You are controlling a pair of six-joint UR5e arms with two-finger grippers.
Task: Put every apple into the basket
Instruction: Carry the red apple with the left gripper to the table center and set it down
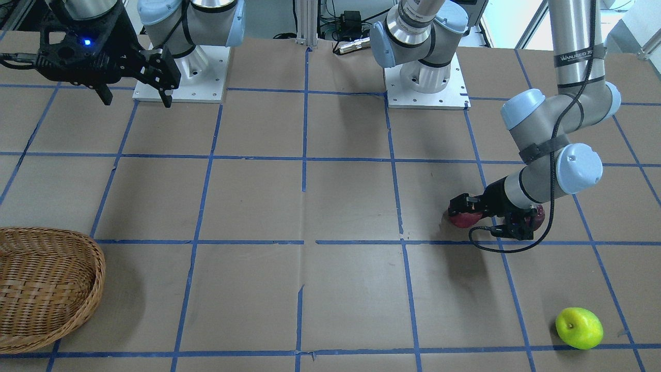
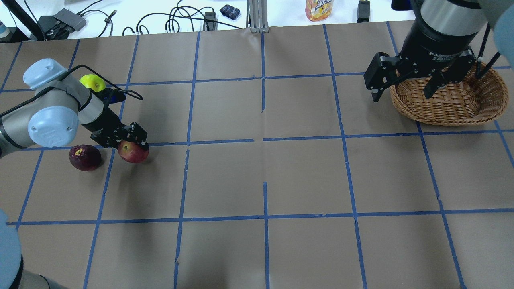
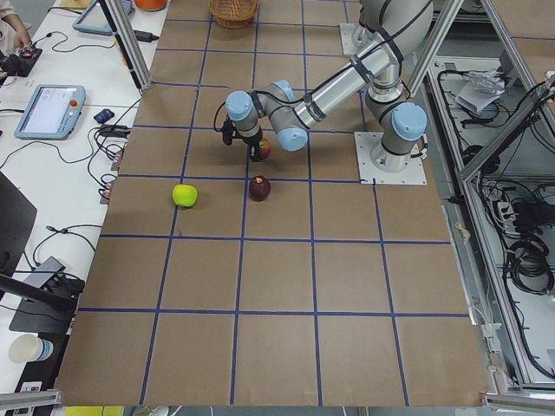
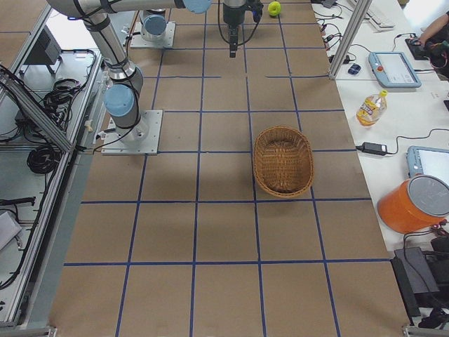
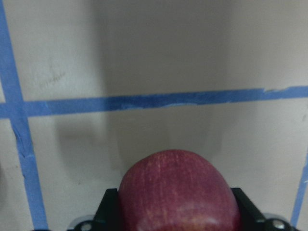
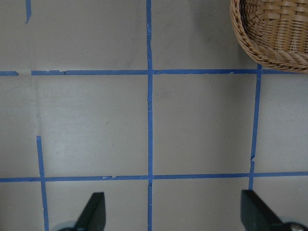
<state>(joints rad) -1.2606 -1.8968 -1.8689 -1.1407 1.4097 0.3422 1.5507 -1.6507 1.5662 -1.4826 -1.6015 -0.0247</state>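
The red apple, now held low over the table, will be let go by my left gripper in the middle of the table point(image 1: 298, 239), next to the small gap in the blue tape line.
My left gripper point(image 2: 134, 138) is shut on the red apple point(image 2: 133, 151) low over the table at the left; the left wrist view shows the apple point(image 5: 178, 187) filling the gap between the fingers. The dark maroon apple point(image 2: 84, 157) lies just left of it, partly hidden behind the gripper in the front view point(image 1: 538, 216). The lime green apple point(image 2: 93, 82) lies farther back, behind the left arm point(image 1: 579, 327). The brown wicker basket point(image 2: 449, 102) is empty at the far right. My right gripper point(image 2: 401, 95) is open and empty, held high over bare table on the robot's side of the basket.
Brown paper with a blue tape grid point(image 2: 263, 140) covers the table. Cables, a bottle point(image 2: 319, 9) and small devices lie beyond the far edge. The two arm bases point(image 1: 426, 77) stand at the robot's side of the table.
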